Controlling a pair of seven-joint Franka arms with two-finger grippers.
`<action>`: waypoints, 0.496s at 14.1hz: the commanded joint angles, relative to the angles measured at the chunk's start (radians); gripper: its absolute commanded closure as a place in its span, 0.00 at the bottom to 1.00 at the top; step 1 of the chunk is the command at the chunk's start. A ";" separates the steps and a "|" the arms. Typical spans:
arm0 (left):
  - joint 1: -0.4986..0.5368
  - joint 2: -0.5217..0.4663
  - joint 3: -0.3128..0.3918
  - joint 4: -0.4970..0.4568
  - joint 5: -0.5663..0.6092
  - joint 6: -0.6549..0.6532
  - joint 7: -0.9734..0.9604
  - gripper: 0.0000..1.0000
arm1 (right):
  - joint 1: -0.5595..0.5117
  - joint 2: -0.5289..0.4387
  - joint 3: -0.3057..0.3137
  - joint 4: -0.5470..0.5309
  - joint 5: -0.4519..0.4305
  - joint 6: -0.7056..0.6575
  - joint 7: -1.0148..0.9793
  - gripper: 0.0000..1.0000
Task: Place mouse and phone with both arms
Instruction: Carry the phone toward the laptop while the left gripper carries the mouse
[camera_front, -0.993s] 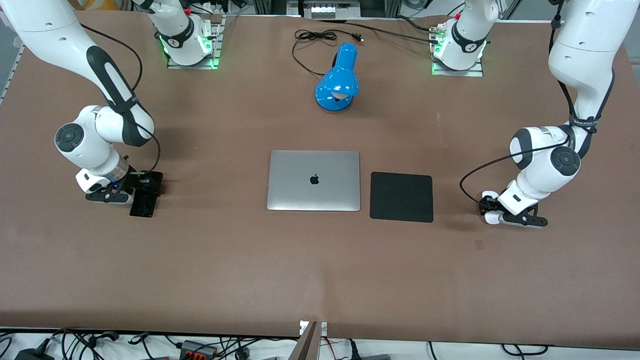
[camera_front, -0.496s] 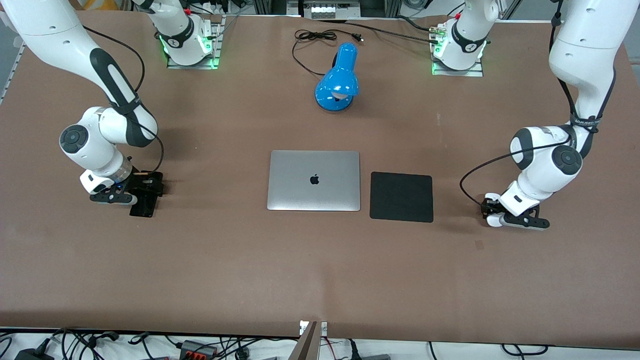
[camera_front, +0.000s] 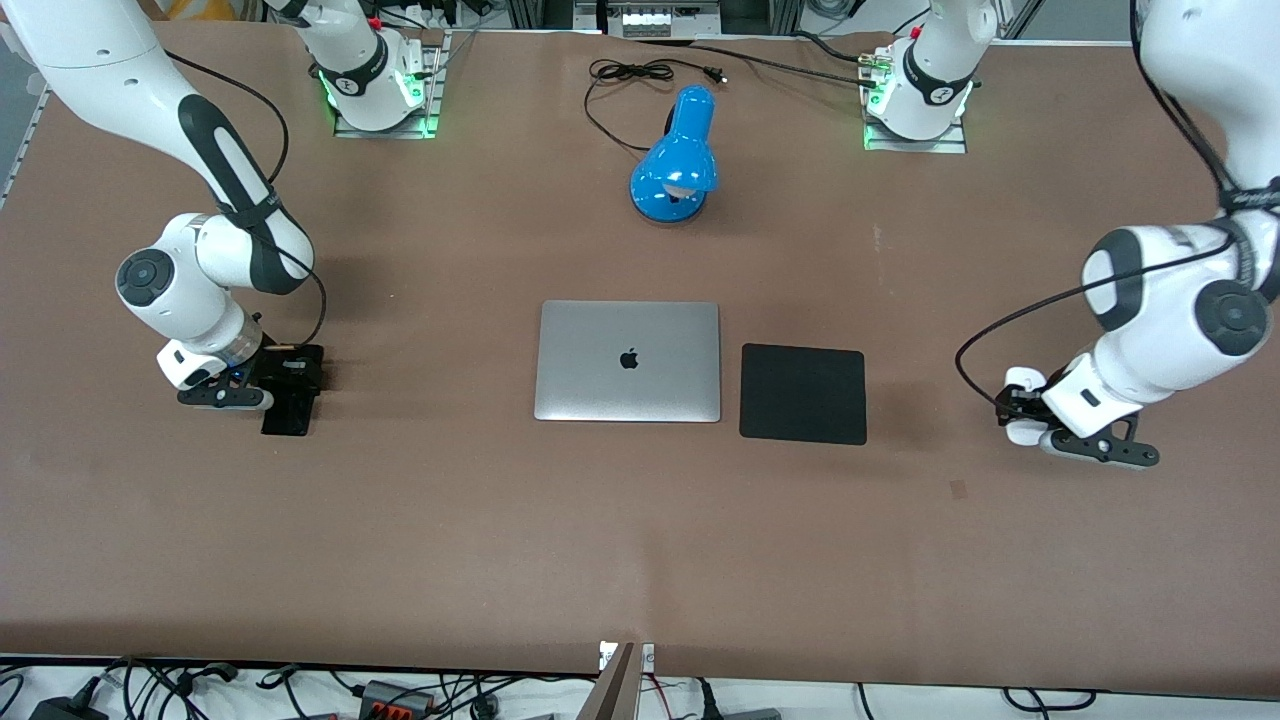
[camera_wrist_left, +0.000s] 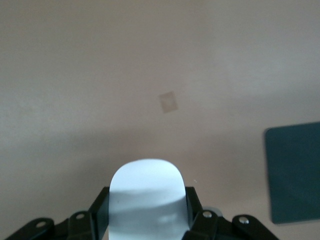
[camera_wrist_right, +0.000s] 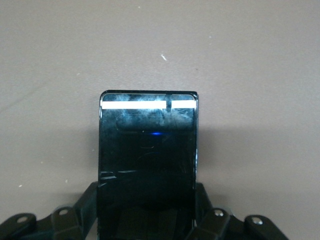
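The left gripper should release the white mouse on the middle of the black pad (camera_front: 803, 403) beside the silver laptop.
The white oval mouse (camera_front: 1022, 433) is held in my left gripper (camera_front: 1018, 408), which is shut on its sides, up over the bare table toward the left arm's end, beside the black pad. In the left wrist view the mouse (camera_wrist_left: 146, 192) fills the space between the jaws of the left gripper (camera_wrist_left: 146, 207). The slim black phone (camera_front: 285, 416) is clamped by my right gripper (camera_front: 292, 384) toward the right arm's end of the table. The right wrist view shows the glossy phone (camera_wrist_right: 147, 145) sticking out of the right gripper (camera_wrist_right: 147, 202). I cannot tell whether it touches the table.
A closed silver laptop (camera_front: 628, 360) lies mid-table with the black square pad (camera_front: 803, 393) beside it, toward the left arm's end; the pad also shows in the left wrist view (camera_wrist_left: 295, 172). A blue desk lamp (camera_front: 676, 160) and its black cable (camera_front: 630, 72) lie near the bases.
My left gripper has risen with the mouse and moved toward the left arm's end of the table. My right gripper has shifted only slightly with the phone.
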 joint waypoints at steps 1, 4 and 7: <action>-0.076 0.008 0.001 0.100 0.013 -0.135 -0.057 0.58 | 0.037 -0.109 0.045 0.022 -0.007 -0.164 0.003 1.00; -0.205 0.007 0.003 0.102 0.014 -0.139 -0.230 0.59 | 0.085 -0.155 0.120 0.097 -0.007 -0.332 0.135 1.00; -0.340 0.049 0.004 0.088 0.016 -0.088 -0.424 0.62 | 0.204 -0.108 0.130 0.137 -0.009 -0.340 0.329 1.00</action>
